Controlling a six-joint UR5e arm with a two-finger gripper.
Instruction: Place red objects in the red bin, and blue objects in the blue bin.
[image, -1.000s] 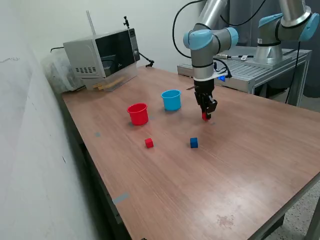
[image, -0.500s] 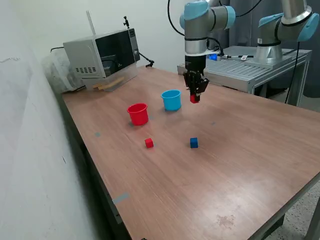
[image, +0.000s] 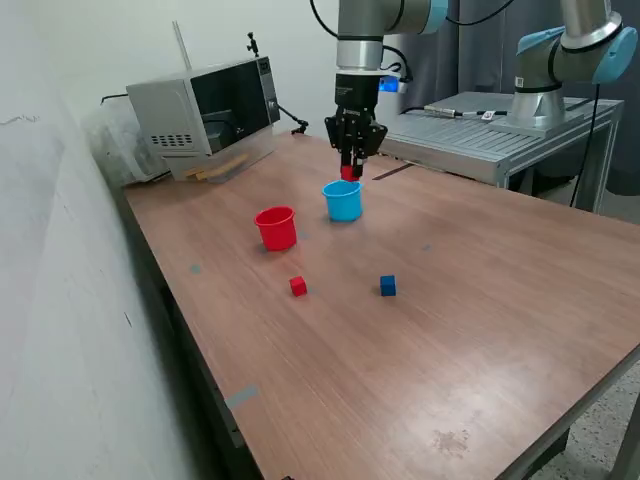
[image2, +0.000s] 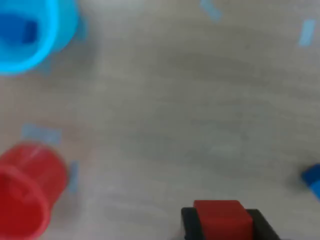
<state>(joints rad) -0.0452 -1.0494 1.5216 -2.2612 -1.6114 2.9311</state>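
Observation:
The robot's gripper should release the red cube, now high above the table beside the blue bin, over the opening of the red bin (image: 277, 230) (image2: 21, 197), near the blue bin.
My gripper (image: 350, 170) hangs in the air high above the table, on the camera's side of the light blue bin (image: 342, 200), shut on a small red cube (image: 349, 173). In the wrist view the red cube (image2: 222, 219) sits clamped between the two black fingers (image2: 189, 225). A dark blue cube (image2: 22, 30) lies inside the blue bin (image2: 47, 40). The red bin (image: 276, 227) stands on the table to the exterior view's left of the blue one; the wrist view shows the red bin (image2: 25, 195) with nothing visible inside. A second red cube (image: 298, 286) and a dark blue cube (image: 388, 286) rest on the table nearer the camera.
A microwave (image: 205, 110) stands at the table's far corner on the exterior view's left. A second robot arm (image: 560, 60) and a metal bench (image: 490, 120) are behind the table. Bits of blue tape (image: 240, 397) mark the wooden tabletop (image: 450, 350).
The gripper rose from the table with the red cube and travelled towards the exterior view's left and towards the camera, now hanging by the blue bin.

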